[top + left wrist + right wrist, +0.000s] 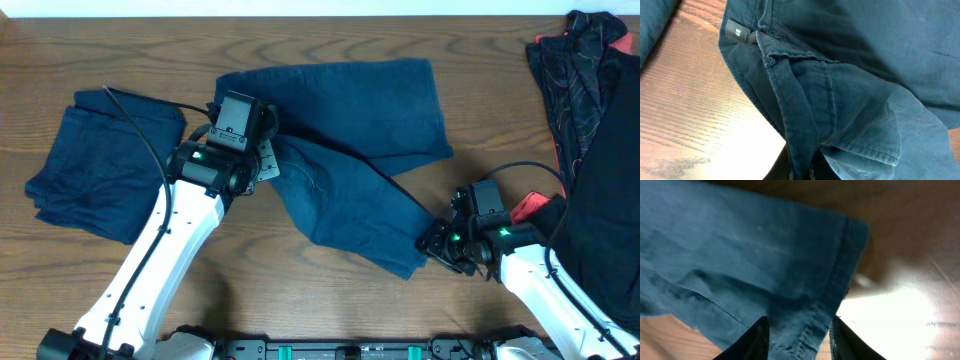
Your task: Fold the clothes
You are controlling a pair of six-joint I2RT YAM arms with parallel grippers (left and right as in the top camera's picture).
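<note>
Next, my left gripper lets go of the trousers' waistband just beside the upper corner of the folded dark blue garment (pixel 210 114).
A pair of dark blue trousers (pixel 350 130) lies spread across the middle of the table, one leg running to the upper right and the other down to the right. My left gripper (pixel 268 152) is shut on the waistband next to the belt loop and label (pixel 736 33), with the cloth pinched between its fingers (pixel 805 170). My right gripper (pixel 437 240) sits at the hem of the lower leg (pixel 835 280). Its fingers (pixel 800 337) are apart and straddle the hem, which lies flat between them.
A folded dark blue garment (pixel 100 165) lies at the left. A pile of black and red clothes (pixel 590 110) fills the right edge, next to my right arm. Bare wood shows along the front between the arms.
</note>
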